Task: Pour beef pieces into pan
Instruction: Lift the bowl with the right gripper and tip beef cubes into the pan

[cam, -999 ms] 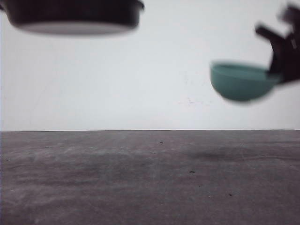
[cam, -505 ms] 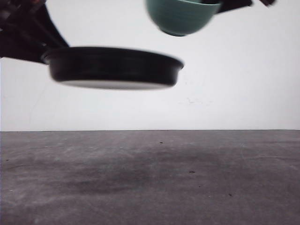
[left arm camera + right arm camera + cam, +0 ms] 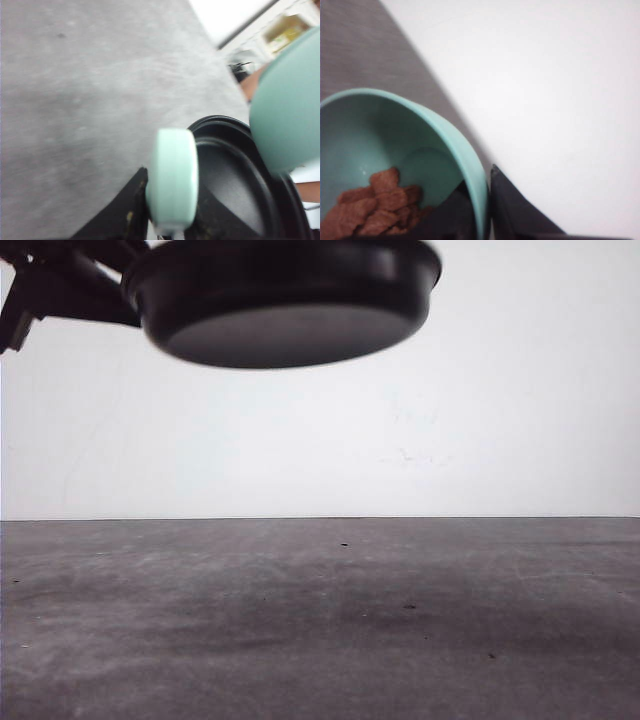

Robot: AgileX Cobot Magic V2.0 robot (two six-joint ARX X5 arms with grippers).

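Note:
My right gripper needs to let go of the teal bowl on the grey table [image 3: 522, 585] between the dark specks and the white wall.
The black pan [image 3: 285, 300] hangs high above the table, seen from below in the front view. My left gripper [image 3: 172, 202] is shut on its mint-green handle [image 3: 172, 175], one black finger on each side. The pan's dark inside [image 3: 235, 185] looks bare where it shows. A teal bowl [image 3: 290, 110] hovers right over the pan's far rim. My right gripper [image 3: 482, 200] is shut on that bowl's rim [image 3: 475, 175], one finger inside and one outside. Beef pieces [image 3: 375, 202], reddish-brown chunks, lie heaped low in the tilted bowl.
Below both arms lies the grey table [image 3: 320, 620], with a white wall [image 3: 480, 410] behind it. The left arm's dark links [image 3: 55, 285] reach in from the upper left. Room clutter [image 3: 285, 30] shows past the table's edge.
The pan has risen and come closer and to the right in the front view. The teal bowl, at the top half a second ago, has left that view upward.

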